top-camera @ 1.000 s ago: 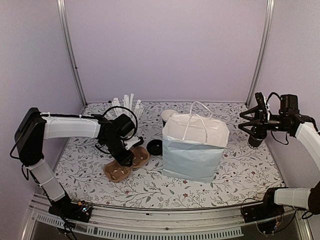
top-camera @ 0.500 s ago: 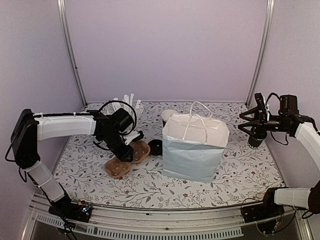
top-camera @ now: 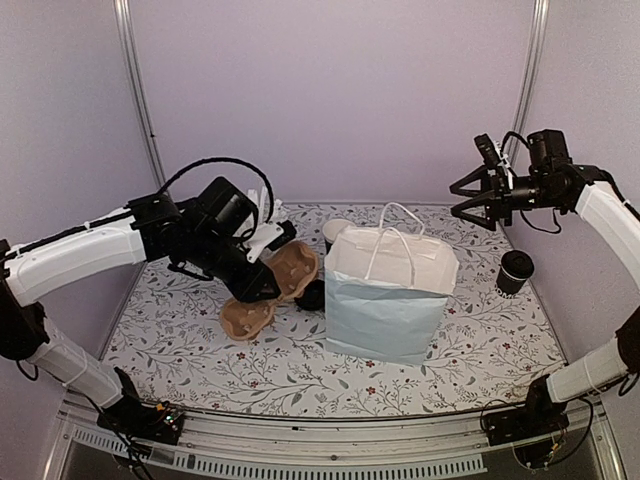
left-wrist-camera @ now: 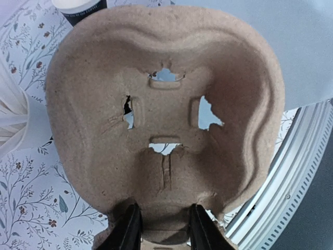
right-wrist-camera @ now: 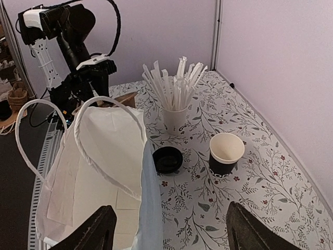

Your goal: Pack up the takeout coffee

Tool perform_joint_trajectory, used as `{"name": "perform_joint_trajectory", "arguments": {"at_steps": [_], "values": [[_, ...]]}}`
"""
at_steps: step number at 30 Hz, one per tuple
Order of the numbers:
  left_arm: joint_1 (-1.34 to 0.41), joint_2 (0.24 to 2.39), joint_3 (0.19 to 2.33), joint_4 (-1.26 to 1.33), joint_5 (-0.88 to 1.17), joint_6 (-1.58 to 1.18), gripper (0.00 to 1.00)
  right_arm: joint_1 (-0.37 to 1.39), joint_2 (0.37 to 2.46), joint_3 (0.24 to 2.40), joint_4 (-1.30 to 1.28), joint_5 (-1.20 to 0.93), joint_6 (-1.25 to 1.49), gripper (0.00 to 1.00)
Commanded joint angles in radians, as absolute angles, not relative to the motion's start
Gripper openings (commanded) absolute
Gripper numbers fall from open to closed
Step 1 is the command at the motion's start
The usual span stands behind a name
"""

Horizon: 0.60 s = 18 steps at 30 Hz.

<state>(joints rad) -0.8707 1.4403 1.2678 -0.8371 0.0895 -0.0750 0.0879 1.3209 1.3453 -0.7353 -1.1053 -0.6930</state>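
The bag's opening is far from the carrier in my left gripper, so next my right gripper takes the bag's back rim (top-camera: 438,243) and moves the bag closer first.
One takeout coffee cup (top-camera: 516,271), black with a black lid, stands on the table right of the pale blue bag (top-camera: 385,310). The second cup (top-camera: 336,231) stands behind the bag and also shows in the right wrist view (right-wrist-camera: 225,154) and the left wrist view (left-wrist-camera: 80,7). My left gripper (top-camera: 263,291) is shut on a brown pulp cup carrier (top-camera: 296,270) and holds it tilted above the table, left of the bag. The carrier fills the left wrist view (left-wrist-camera: 161,104). My right gripper (top-camera: 476,200) is open and empty, raised above the bag's right side.
A flat black lid (right-wrist-camera: 167,159) lies beside the bag, by the carrier. A white cup of straws (right-wrist-camera: 176,112) stands at the back. The bag's mouth (right-wrist-camera: 99,156) is open with white handles upright. Purple walls close the back and both sides.
My right gripper, open and empty, rose up and left. My left gripper lifted the carrier off the table toward the bag.
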Motion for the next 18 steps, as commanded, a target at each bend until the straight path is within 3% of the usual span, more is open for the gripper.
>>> {"name": "perform_joint_trajectory", "arguments": {"at_steps": [1,4,9,14,16,18], "values": [[-0.885,1.344,1.305,-0.882,0.067,-0.121,0.33,0.22,1.422,1.469,-0.916,-1.009,-0.764,0.77],[-0.885,1.301,1.327,-0.906,0.038,-0.135,0.33,0.313,1.474,1.519,-0.989,-0.989,-0.833,0.8],[-0.891,1.248,1.386,-0.876,0.019,-0.13,0.33,0.385,1.509,1.537,-0.883,-0.85,-0.719,0.78],[-0.9,1.243,1.465,-0.791,0.058,-0.089,0.34,0.393,1.564,1.601,-0.905,-0.883,-0.666,0.56],[-0.907,1.259,1.5,-0.765,0.07,-0.071,0.34,0.412,1.573,1.617,-0.929,-0.893,-0.668,0.56],[-0.913,1.282,1.533,-0.746,0.076,-0.056,0.34,0.444,1.569,1.624,-0.965,-0.896,-0.69,0.65]]}}
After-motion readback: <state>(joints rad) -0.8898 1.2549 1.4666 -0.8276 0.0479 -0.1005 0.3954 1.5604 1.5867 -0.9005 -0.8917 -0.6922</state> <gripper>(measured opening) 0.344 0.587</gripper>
